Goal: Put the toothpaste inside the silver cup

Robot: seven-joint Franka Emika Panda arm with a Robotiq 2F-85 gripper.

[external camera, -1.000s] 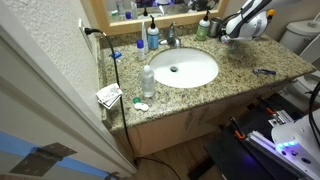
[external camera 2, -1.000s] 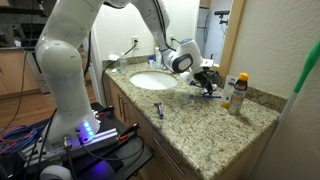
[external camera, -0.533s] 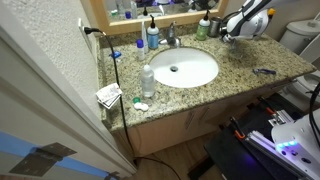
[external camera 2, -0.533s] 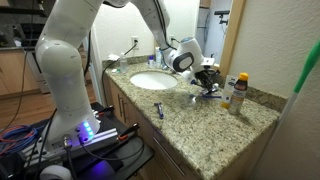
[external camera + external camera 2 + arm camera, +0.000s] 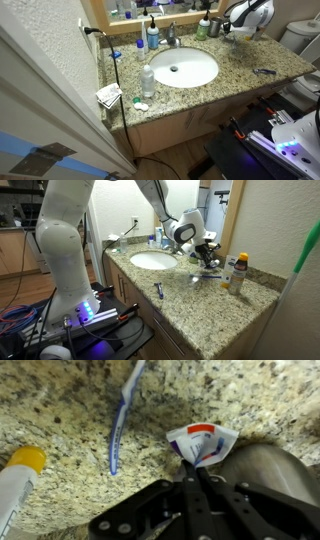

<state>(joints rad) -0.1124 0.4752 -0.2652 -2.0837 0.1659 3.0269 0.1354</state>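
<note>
The toothpaste, now held just above the granite counter, will go down inside the silver cup (image 5: 214,23) beside the green soap bottle, where I need to set it with my gripper.
In the wrist view my gripper (image 5: 197,468) is shut on the crimped end of the toothpaste (image 5: 201,442), a white tube with red and blue print, held just above the granite counter. A grey rounded metal surface (image 5: 268,468) lies right beside the tube; it looks like the silver cup, though I cannot be sure. In both exterior views the gripper (image 5: 232,31) (image 5: 207,251) hangs over the back corner of the counter, past the sink, and the tube can be seen in its fingers in the second.
A blue toothbrush (image 5: 119,422) (image 5: 208,276) lies on the counter near the gripper. A yellow-capped bottle (image 5: 14,482) (image 5: 238,272) stands close by. The sink (image 5: 181,68), its faucet (image 5: 172,38), a clear bottle (image 5: 148,80) and a razor (image 5: 263,71) share the counter.
The jaws have closed on the toothpaste. The gripper has risen a little off the counter.
</note>
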